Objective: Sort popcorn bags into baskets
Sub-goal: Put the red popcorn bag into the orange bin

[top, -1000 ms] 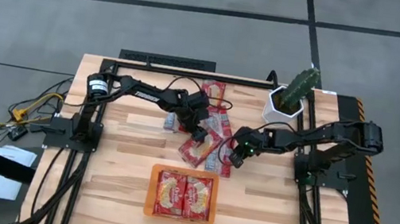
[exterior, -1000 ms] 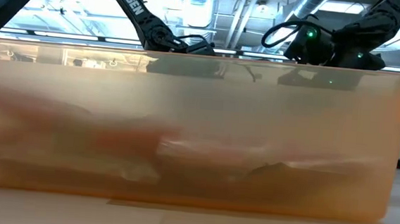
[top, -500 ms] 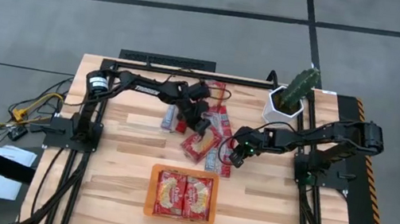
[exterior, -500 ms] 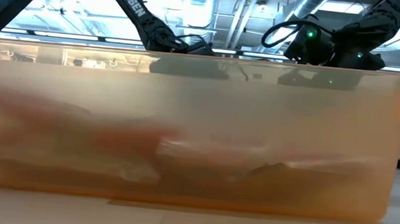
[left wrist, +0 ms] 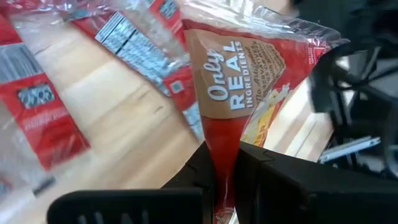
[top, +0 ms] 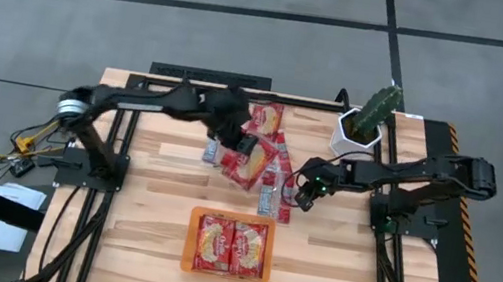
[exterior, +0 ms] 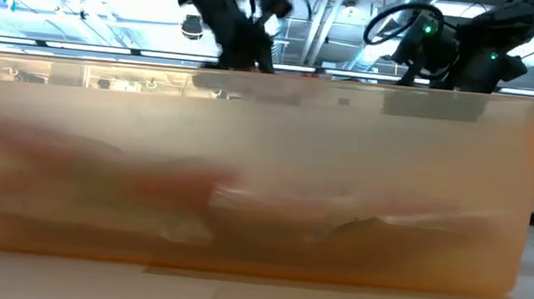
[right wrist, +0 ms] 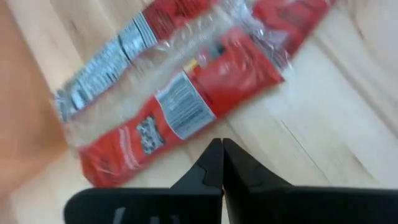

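Note:
Next, the left gripper drops the red bag on the basket's popcorn bag (top: pixel 250 248) nearer my right gripper.
Two popcorn bags (top: pixel 231 242) lie flat side by side in the orange basket (top: pixel 191 243) near the table's front middle. Several more red bags (top: pixel 273 187) are strewn on the wood behind it, one at the far edge (top: pixel 265 118). Above this pile my left gripper (top: pixel 234 145) is shut on a red bag with a brown label (left wrist: pixel 249 81). My right gripper (top: pixel 302 198) is shut and holds nothing. It hovers just right of the pile, with bags in front of its fingertips (right wrist: pixel 180 112). In the low view the basket wall (exterior: pixel 247 167) hides the table. My left gripper pinches one narrow end of the bag (left wrist: pixel 222 163) between its two fingers, where the wrapper is gathered into a thin strip. The fingers slant down from the table's left. The bag fans out beyond the fingertips, tilted, and looks lifted off the bags below.
A white pot with a cactus (top: pixel 360 128) stands at the far right, behind my right arm. Cables and a box lie off the table's left side (top: pixel 29 141). Bare wood stretches to the left and right of the basket (top: pixel 127 223).
My left gripper has taken hold of a red bag from the pile and risen with it, drawing back toward the far left. The bag has come up off the others and turned. My right arm has shifted slightly to the right.

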